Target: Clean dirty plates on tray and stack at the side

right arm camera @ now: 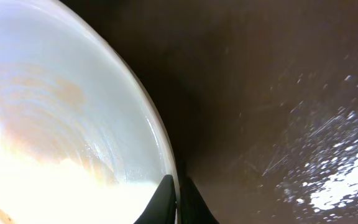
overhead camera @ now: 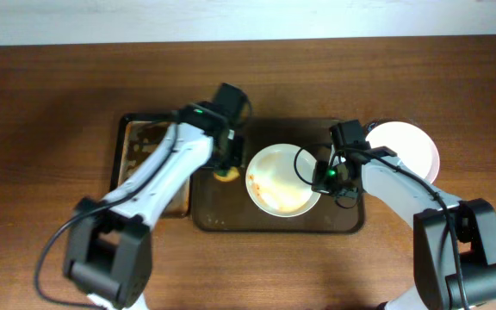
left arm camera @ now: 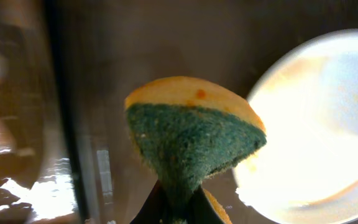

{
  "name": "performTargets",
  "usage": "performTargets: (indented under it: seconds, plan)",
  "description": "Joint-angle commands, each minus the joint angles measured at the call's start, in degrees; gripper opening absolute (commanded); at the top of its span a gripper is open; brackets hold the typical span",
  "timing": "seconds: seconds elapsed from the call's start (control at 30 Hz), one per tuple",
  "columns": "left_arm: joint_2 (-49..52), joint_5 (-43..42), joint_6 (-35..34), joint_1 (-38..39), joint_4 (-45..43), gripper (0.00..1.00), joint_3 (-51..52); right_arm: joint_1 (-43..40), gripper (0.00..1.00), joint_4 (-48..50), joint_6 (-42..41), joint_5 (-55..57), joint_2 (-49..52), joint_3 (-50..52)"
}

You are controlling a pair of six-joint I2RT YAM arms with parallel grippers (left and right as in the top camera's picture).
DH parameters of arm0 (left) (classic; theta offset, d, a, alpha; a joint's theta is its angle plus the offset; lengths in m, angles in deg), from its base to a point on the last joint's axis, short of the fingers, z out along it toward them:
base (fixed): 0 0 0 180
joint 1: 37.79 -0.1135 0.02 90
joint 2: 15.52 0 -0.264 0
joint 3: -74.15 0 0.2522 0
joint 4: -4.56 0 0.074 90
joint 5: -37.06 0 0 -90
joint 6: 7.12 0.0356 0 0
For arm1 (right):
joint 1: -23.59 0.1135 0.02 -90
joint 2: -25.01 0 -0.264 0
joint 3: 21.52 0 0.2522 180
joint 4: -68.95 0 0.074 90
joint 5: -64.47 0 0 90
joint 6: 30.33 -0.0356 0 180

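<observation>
Next, my right gripper lets go of the sauce-smeared plate on top of the clean white plate [overhead camera: 399, 156] beside the dark brown tray.
A white plate [overhead camera: 278, 179] smeared with orange sauce lies on the dark brown tray [overhead camera: 343, 226]. My right gripper [overhead camera: 324, 178] is shut on the plate's right rim; the right wrist view shows the rim [right arm camera: 160, 149] pinched between its fingers [right arm camera: 178, 202]. My left gripper [overhead camera: 227, 165] is shut on a green-yellow sponge [left arm camera: 191, 134] and holds it over the tray just left of the plate [left arm camera: 316, 118]. A clean white plate [overhead camera: 407, 146] sits on the table to the right of the tray.
A smaller stained tray [overhead camera: 145, 142] lies left of the big tray, under my left arm. Wooden table [overhead camera: 41, 129] surrounds both trays. A pale wall strip runs along the far edge.
</observation>
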Motion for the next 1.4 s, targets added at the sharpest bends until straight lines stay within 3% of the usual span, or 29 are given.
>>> performTargets:
  seconds: [0.0,0.23,0.37,0.47,0.67,0.9,1.07,1.27,1.37]
  plan:
    - [-2.86,3.52,0.09,-6.58,1.16,0.0,-0.85,-0.37,0.04,-1.42,4.13,3.3,-2.05,-3.63]
    - [-2.84,2.97,0.11,-18.8,1.29,0.0,-0.76,2.64,0.04,-6.03,12.28,19.8,-14.16,-7.5]
    - [-2.82,2.99,0.31,-20.15,1.27,0.0,-0.5,12.0,0.04,-5.79,19.06,38.25,-18.49,-7.52]
    - [-2.82,3.02,0.31,-20.15,1.29,0.0,-0.5,20.26,0.04,-4.94,24.44,44.13,-18.49,-7.52]
    - [-2.82,2.99,0.31,-20.15,1.31,0.0,-0.5,31.67,0.04,1.57,24.48,71.73,-18.47,-7.52]
    - [-2.82,3.02,0.31,-20.15,1.31,0.0,-0.5,31.74,0.04,3.21,19.74,73.59,-18.47,-7.52]
    - [-2.82,2.99,0.31,-20.15,1.33,0.0,-0.5,22.27,0.04,-3.19,5.42,56.41,-18.47,-7.52]
    - [-2.84,3.02,0.33,-20.15,1.4,0.0,-0.5,-10.47,0.04,-7.52,-6.45,30.34,-18.47,-7.52]
    - [-2.82,3.06,0.33,-20.15,1.42,0.0,-0.5,-23.52,0.04,-7.98,-6.25,20.76,-17.57,-7.5]
